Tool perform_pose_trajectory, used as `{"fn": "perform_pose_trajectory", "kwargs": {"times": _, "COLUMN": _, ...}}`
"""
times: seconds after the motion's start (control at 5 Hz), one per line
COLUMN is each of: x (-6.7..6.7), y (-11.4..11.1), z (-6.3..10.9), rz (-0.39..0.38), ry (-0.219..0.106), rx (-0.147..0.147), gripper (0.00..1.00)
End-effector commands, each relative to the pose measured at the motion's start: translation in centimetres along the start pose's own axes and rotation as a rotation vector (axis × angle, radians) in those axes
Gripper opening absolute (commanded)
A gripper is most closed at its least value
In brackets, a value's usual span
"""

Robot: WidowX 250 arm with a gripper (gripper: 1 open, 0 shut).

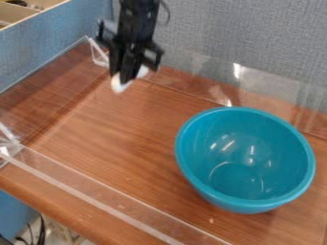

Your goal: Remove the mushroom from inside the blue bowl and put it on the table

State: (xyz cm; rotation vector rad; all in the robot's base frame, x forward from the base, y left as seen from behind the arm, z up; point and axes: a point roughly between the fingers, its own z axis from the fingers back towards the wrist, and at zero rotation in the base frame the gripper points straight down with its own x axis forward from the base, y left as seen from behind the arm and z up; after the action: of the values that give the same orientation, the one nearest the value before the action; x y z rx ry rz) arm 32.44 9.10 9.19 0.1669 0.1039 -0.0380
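Note:
I will release the mushroom, which is now just above the wood, on the bare wood [119,102] between blue bowl and cardboard box.
My gripper [124,77] hangs over the far left part of the table [115,139], pointing almost straight down. Its fingers are shut on the mushroom [121,84], which shows as a small cream-white lump at the fingertips; the cap is too blurred to make out. The mushroom is just above the wood, and I cannot tell whether it touches. The blue bowl [211,144] stands at the right of the table, well apart from the gripper, with nothing inside it.
Low clear acrylic walls [57,72] edge the table on the left, back and front. A cardboard box [32,17] sits beyond the left wall. A grey fabric panel [236,29] stands behind the table.

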Motion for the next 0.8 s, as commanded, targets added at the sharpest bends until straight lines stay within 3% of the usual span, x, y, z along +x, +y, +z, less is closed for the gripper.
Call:
{"fn": "perform_pose_trajectory", "kwargs": {"times": 0.0, "x": 0.6, "y": 1.2, "z": -0.3, "rz": 0.024, "ry": -0.012, "rx": 0.019, "gripper": 0.00}}
{"fn": "perform_pose_trajectory", "kwargs": {"times": 0.2, "x": 1.2, "y": 1.4, "z": -1.8, "rz": 0.021, "ry": 0.016, "rx": 0.021, "gripper": 0.00}}
{"fn": "perform_pose_trajectory", "kwargs": {"times": 0.6, "x": 1.8, "y": 1.6, "z": -2.9, "rz": 0.019, "ry": 0.039, "rx": 0.015, "gripper": 0.00}}
